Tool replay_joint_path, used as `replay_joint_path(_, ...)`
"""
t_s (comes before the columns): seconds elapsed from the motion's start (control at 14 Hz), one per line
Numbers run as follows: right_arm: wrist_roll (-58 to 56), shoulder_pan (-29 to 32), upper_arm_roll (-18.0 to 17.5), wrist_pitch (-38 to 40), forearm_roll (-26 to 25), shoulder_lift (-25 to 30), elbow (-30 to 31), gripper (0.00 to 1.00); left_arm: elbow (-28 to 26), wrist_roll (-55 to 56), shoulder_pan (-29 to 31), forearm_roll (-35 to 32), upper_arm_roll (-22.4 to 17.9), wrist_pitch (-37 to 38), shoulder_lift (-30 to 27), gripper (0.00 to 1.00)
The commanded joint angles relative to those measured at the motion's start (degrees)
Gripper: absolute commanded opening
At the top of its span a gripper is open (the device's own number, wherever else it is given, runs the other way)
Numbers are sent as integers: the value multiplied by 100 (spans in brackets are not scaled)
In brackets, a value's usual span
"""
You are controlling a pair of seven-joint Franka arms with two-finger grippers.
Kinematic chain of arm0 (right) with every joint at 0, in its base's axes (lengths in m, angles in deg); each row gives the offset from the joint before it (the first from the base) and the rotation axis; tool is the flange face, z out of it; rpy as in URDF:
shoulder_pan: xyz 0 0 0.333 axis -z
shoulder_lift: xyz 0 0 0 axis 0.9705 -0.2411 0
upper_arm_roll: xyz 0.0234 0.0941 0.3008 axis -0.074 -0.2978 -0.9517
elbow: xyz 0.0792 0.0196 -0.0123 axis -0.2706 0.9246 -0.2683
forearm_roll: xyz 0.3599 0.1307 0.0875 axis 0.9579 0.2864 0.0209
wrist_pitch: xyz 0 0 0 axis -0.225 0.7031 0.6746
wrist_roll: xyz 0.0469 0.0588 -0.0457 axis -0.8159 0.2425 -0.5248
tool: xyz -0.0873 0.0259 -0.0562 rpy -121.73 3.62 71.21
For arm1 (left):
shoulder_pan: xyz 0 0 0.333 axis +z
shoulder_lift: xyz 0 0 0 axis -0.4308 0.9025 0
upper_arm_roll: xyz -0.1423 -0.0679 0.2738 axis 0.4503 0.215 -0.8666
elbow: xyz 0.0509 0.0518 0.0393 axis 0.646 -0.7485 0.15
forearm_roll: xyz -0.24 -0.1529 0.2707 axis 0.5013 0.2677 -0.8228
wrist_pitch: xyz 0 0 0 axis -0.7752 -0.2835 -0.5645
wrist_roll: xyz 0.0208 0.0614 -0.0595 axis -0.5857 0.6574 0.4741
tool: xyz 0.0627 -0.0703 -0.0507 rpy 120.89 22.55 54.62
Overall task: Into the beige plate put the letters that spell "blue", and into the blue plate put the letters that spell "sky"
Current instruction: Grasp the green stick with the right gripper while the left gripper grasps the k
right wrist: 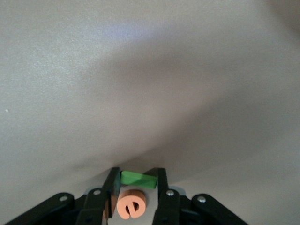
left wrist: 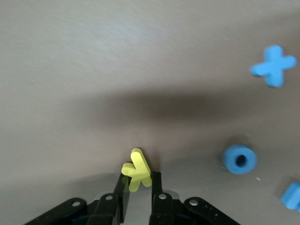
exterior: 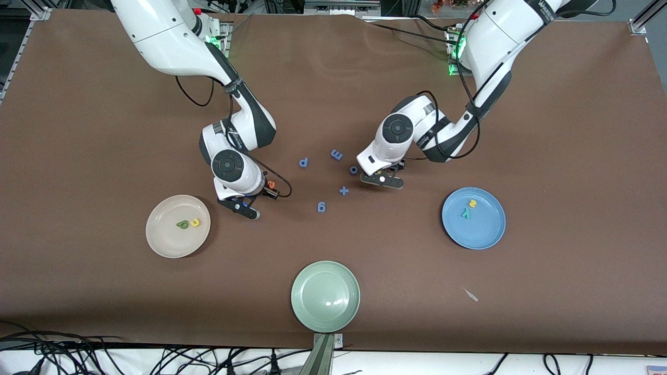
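Note:
The robot's left gripper will release the yellow k, now low beside the blue o, in the blue plate (exterior: pixel 458 219), just past the teal y from the yellow s.
My left gripper (left wrist: pixel 138 176) (exterior: pixel 383 179) is shut on the yellow k (left wrist: pixel 137 168), low over the table beside the blue o (exterior: pixel 354 170). My right gripper (right wrist: pixel 137 177) (exterior: pixel 238 205) is shut on the green l (right wrist: pixel 137 179), low beside the beige plate (exterior: pixel 156 234). The orange e (right wrist: pixel 131 204) lies flat on the table beneath its fingers. In the beige plate are the dark green b (exterior: pixel 182 224) and the yellow u (exterior: pixel 194 222). The blue plate (exterior: pixel 484 234) holds the teal y (exterior: pixel 465 212) and the yellow s (exterior: pixel 472 203).
Blue letters lie mid-table: a p (exterior: pixel 304 162), an m (exterior: pixel 336 154), a plus sign (exterior: pixel 344 191) and a 9 (exterior: pixel 321 207). A pale green plate (exterior: pixel 325 296) sits near the front edge. A small scrap (exterior: pixel 470 295) lies nearer the camera than the blue plate.

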Motion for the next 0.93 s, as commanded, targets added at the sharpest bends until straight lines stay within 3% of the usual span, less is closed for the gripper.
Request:
replay_joint_path(0.0,-285,53,0,121,-45,256,85,35,41,-27,118,-180,17,605,-515,4)
replay_joint_path(0.29,-1215,237,193,517,-54,546,67,35,94,-1281,776,-162,35,1186,-937,9)
replay_joint_path(0.57,-2831,483,729,755,-62,801,67,35,120,-3230,1707,-171,35,1302,-1017,11)
replay_joint_path(0.86,-4002,677,1133,755,25,784,67,35,760,-4395,2201,-180,-44,1249,-614,19)
